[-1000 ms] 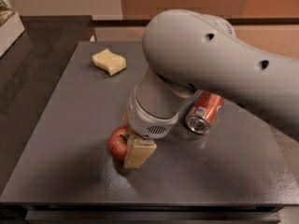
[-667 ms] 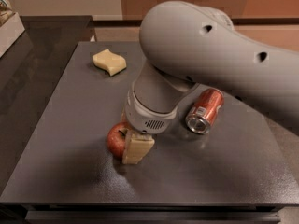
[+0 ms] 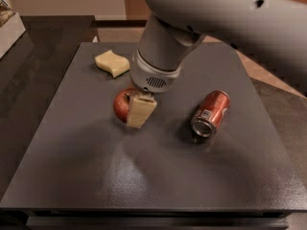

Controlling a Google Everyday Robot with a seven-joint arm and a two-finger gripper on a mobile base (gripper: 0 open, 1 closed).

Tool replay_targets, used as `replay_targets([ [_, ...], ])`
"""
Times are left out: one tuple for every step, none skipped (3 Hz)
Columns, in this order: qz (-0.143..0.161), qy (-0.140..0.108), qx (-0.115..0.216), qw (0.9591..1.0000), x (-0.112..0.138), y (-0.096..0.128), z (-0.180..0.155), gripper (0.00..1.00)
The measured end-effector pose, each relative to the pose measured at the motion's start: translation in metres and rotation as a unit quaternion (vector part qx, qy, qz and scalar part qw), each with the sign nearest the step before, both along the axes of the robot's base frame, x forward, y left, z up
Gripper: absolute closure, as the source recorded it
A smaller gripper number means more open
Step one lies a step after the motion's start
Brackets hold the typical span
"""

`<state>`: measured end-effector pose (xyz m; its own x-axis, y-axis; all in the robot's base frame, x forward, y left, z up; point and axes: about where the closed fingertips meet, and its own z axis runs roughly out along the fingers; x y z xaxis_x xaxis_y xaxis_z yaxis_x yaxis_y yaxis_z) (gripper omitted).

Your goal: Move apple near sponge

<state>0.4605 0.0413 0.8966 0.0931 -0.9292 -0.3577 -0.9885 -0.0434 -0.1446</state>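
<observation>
The gripper should release the red apple close against the sponge's side [image 3: 137, 66] that faces away from the darker counter.
The red apple [image 3: 122, 104] is in the middle of the dark grey table [image 3: 144, 176], a little in front of and to the right of the pale yellow wavy sponge [image 3: 112, 63]. A small gap of table shows between the two. My gripper [image 3: 130, 112] reaches down from the big grey arm [image 3: 192, 28] and is shut on the apple. One cream-coloured finger [image 3: 140, 110] covers the apple's right side; the other finger is hidden behind the apple. A soft shadow lies under the apple.
A red soda can [image 3: 211, 113] lies on its side to the right of the apple, its open end facing the front. A darker counter [image 3: 29, 80] runs along the table's left edge, with a pale box [image 3: 9, 30] at the far left.
My gripper has carried the apple from the front part of the table toward the back, much closer to the sponge. The can and the sponge have stayed where they were.
</observation>
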Motion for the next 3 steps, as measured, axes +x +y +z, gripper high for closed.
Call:
replay_targets([
  [-0.047,-0.006,-0.004,0.9989,0.049,-0.007,0.011,1.00],
  [-0.094,-0.010,-0.010,0.9955,0.095,-0.010,0.011,1.00],
  [-0.137,-0.014,-0.011,0.9904,0.135,-0.010,0.005,1.00],
])
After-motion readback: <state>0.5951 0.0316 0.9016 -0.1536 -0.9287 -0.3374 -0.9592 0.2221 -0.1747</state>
